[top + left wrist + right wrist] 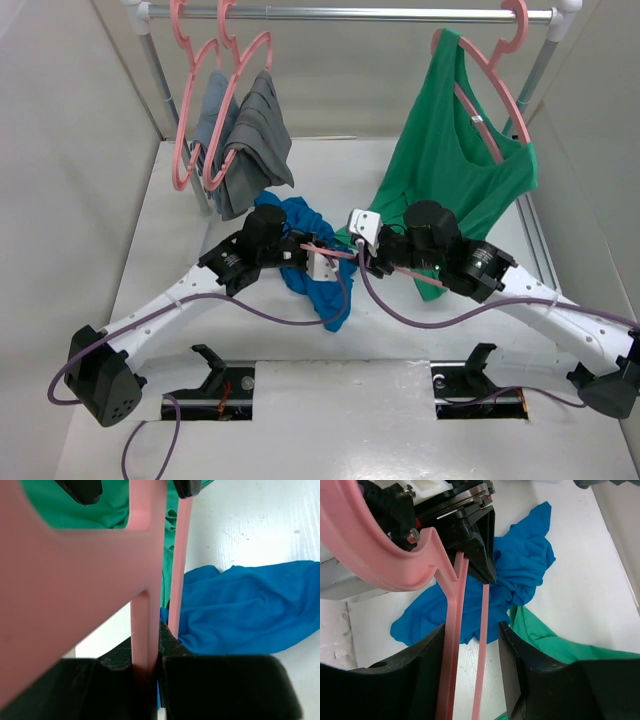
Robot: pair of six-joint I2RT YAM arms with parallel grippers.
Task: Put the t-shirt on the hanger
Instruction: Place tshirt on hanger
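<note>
The hanger's end that must go into the blue t-shirt is clamped in my left gripper, so my right gripper should first grip the hanger's neck (451, 586) and free that end.
The bright blue t-shirt (328, 290) lies crumpled on the white table between the two arms, and shows in both wrist views (240, 605) (520, 565). The pink hanger (335, 253) is held level just above it. My left gripper (305, 250) is shut on one thin bar of the hanger (145, 605), clamped between its black pads (150, 667). My right gripper (372, 262) meets the hanger from the other side. Its jaws (470, 650) stand apart with both hanger bars (451, 630) between them, the left bar against the left finger and a gap on the right.
A metal rail (350, 14) runs across the back. Pink hangers with grey garments (245, 140) hang at its left end, and a green sleeveless top (450, 160) hangs at the right, its hem reaching the table near my right arm. Grey walls close in both sides.
</note>
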